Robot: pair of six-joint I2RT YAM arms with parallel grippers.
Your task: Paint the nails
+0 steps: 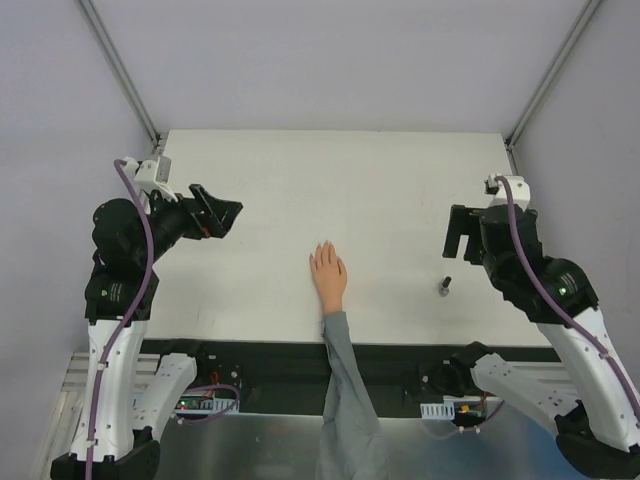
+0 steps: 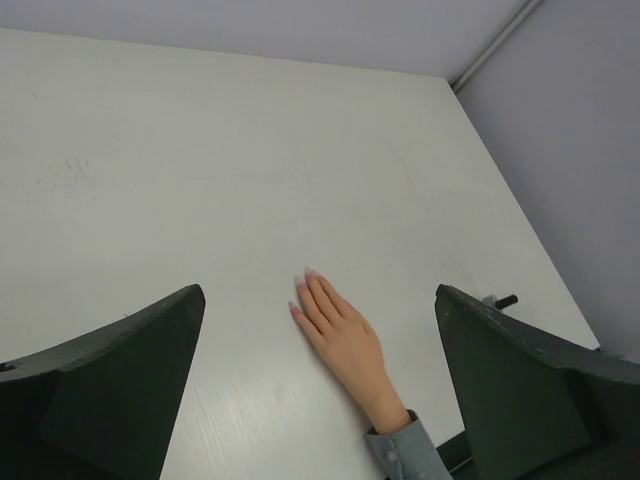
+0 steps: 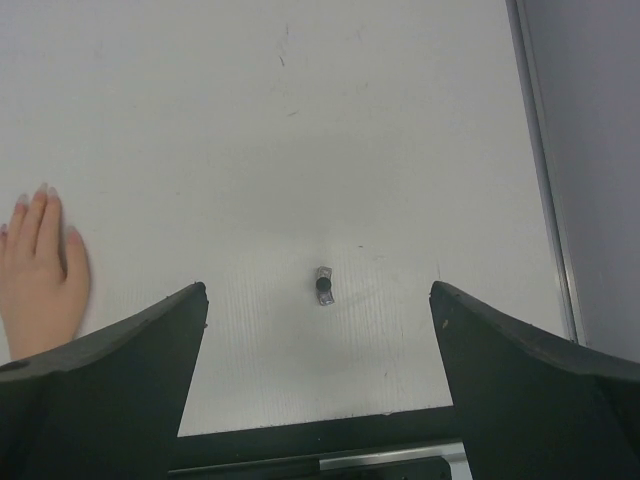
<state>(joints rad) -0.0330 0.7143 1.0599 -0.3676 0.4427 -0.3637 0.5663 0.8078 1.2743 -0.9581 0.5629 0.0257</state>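
Note:
I need to next close my right gripper on the dark cap of the small bottle [image 1: 443, 291] [image 2: 489, 300], because the bottle stands on the right side of the table, near my right gripper and far from my left one.
A small peach mannequin hand [image 1: 328, 272] with a grey sleeve [image 1: 347, 385] lies palm down on the white table [image 1: 350, 180], fingers pointing away from the arms. Its nails [image 2: 304, 276] are pale tips, barely set off from the skin; they also show at the left edge of the right wrist view as nails [image 3: 40, 193]. A small dark bottle [image 1: 445, 288] stands to the hand's right. My left gripper [image 1: 228, 218] hovers open, up and left of the hand. My right gripper [image 1: 460, 232] hangs open just behind the bottle [image 3: 323, 285]. Neither holds anything.
Grey walls with metal corner rails [image 1: 120, 70] close in the table at the back and sides. The table's dark front edge [image 1: 430, 352] runs just behind the arm bases. The sleeve hangs over that edge.

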